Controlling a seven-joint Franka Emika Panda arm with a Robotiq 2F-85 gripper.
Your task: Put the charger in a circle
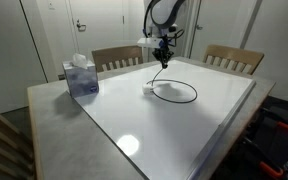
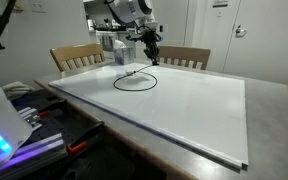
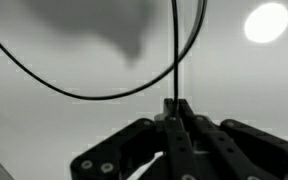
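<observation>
My gripper is going to let go of the raised part of the charger on the white table, at the far edge of the loop (image 1: 171, 81).
The charger is a thin black cable lying in a round loop (image 1: 174, 92) on the white table top (image 1: 184, 125); the same loop (image 2: 135, 81) shows in both exterior views. Its small white plug block (image 1: 147, 88) rests at the loop's edge. One strand rises from the loop to my gripper (image 1: 163, 60), which hangs just above the table at the far side (image 2: 151, 57). In the wrist view the gripper (image 3: 177, 105) is shut, with the cable (image 3: 84, 95) running out from between the fingertips and curving away over the table.
A blue-and-white tissue box (image 1: 81, 77) stands on the table near a corner. Wooden chairs (image 1: 117, 57) (image 1: 234, 58) stand behind the far edge. A bench with electronics (image 2: 24, 120) is beside the table.
</observation>
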